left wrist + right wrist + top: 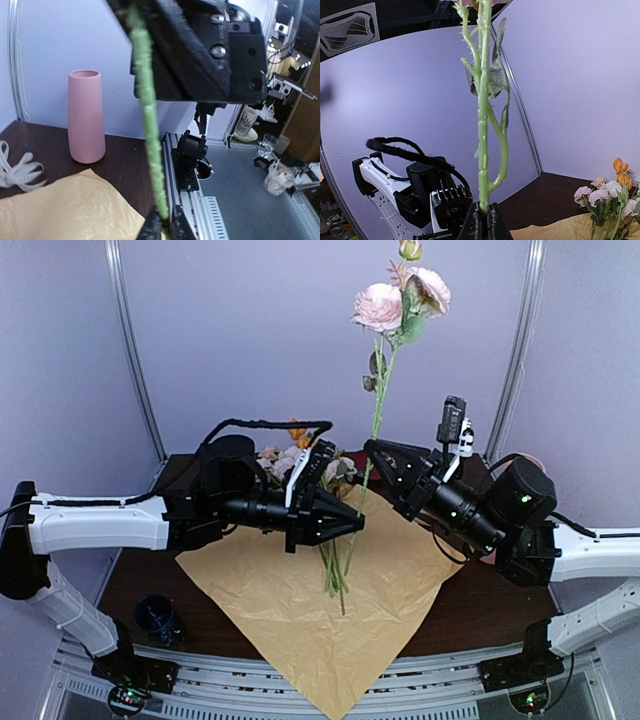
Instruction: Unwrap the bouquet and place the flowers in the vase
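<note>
The flower's stem is held too low for the vase by my right gripper, so that gripper should take a higher part [378,405] while my left gripper keeps the stem steady.
One flower [379,307] with pink blooms stands upright above the table, and both grippers hold its long green stem [376,420]. My right gripper [370,448] is shut on the stem [484,125] higher up, its jaws pinched at the stem's base in the right wrist view [484,214]. My left gripper [357,521] is shut on the same stem [150,125] lower down [166,226]. The orange-tan paper [300,600] lies unfolded flat on the table. Several other flowers [300,462] lie on its far part, stems [335,575] toward me. The pink vase [86,116] stands upright on the table, seen in the left wrist view and partly behind the right arm in the top external view.
A cream ribbon [17,170] lies loose on the dark table beside the paper [65,210]. A small dark blue cup [157,618] stands at the near left. The remaining blooms [610,192] show at the right of the right wrist view.
</note>
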Tool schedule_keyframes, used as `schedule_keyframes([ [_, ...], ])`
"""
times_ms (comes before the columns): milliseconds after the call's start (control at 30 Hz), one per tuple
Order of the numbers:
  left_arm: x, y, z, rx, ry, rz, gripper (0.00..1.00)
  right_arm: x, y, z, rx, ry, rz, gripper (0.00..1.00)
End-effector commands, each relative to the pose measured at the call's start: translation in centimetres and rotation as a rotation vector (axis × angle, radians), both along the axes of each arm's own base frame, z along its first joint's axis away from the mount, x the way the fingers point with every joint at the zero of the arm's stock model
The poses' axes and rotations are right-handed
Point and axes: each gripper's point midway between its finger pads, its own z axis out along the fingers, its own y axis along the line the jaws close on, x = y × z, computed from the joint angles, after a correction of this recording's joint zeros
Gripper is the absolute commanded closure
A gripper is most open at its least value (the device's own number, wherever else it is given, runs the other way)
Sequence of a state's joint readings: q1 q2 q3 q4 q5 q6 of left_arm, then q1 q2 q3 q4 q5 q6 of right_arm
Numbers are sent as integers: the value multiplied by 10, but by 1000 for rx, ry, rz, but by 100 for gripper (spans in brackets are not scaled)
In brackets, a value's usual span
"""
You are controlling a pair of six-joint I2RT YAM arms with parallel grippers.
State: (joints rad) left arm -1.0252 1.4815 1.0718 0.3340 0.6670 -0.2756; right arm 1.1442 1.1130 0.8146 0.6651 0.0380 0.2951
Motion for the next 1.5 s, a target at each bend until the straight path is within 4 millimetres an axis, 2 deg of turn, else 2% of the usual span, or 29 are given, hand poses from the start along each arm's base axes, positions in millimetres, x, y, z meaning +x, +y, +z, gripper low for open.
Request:
schedule_keyframes([
  [0, -3, -3, 15, -38, -35, -19, 100, -5, -3, 18, 31, -24, 13, 100],
  [167, 4, 0, 16, -40, -44, 35, 100, -5, -3, 17, 18, -16, 9, 99],
  [200, 6, 1, 16, -39, -47, 55, 100, -4, -4, 18, 15, -7, 2, 90],
  [267, 10, 3, 17, -43, -58, 86, 100, 0, -4, 18, -19, 21, -14, 67],
  [333, 13, 5, 18, -43, -69, 106, 100, 4, -1, 14, -95, 49, -26, 52],
  [433, 14, 7, 16, -33, -80, 122, 100, 5, 0, 15, -158, 61, -34, 41],
  [567, 15, 8, 12, -21, -84, 128, 100, 4, -6, 21, -175, 70, -42, 36],
  [900, 13, 8, 7, -13, -79, 117, 100, 15, -12, 37, -192, 85, -103, 35],
  [1133, 12, 9, 3, -3, -72, 114, 100, 28, -8, 45, -198, 94, -137, 39],
  [1233, 12, 9, 1, 0, -73, 117, 100, 32, -5, 45, -204, 99, -146, 47],
  [1467, 13, 10, -3, 8, -73, 122, 100, 30, -7, 50, -189, 92, -136, 73],
])
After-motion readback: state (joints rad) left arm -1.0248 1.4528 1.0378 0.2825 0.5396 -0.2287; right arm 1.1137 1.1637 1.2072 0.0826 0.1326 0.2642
